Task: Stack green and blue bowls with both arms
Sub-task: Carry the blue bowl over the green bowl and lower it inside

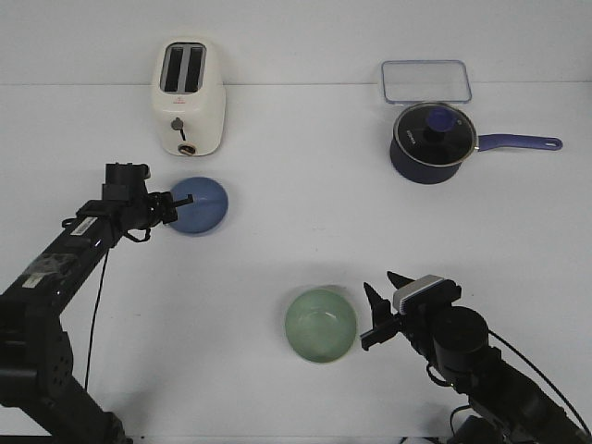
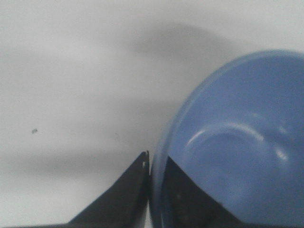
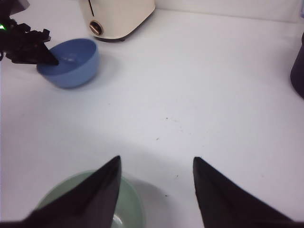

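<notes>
My left gripper is to release the blue bowl inside the green bowl (image 1: pixel 321 325) at the front middle of the table.
The blue bowl (image 1: pixel 199 203) stands on the table in front of the toaster. My left gripper (image 1: pixel 183 203) is shut on its left rim, one finger inside and one outside; the left wrist view shows the blue bowl (image 2: pixel 237 142) pinched between the fingers (image 2: pixel 135 190). The blue bowl also shows in the right wrist view (image 3: pixel 71 61). The green bowl (image 1: pixel 320 325) stands at the front middle. My right gripper (image 1: pixel 387 294) is open and empty just right of it, apart from it. In the right wrist view the green bowl (image 3: pixel 130 209) lies partly under one finger.
A cream toaster (image 1: pixel 188 97) stands behind the blue bowl. A dark navy saucepan (image 1: pixel 430 141) with a glass lid and long handle stands at the back right, with a clear lidded container (image 1: pixel 425 81) behind it.
</notes>
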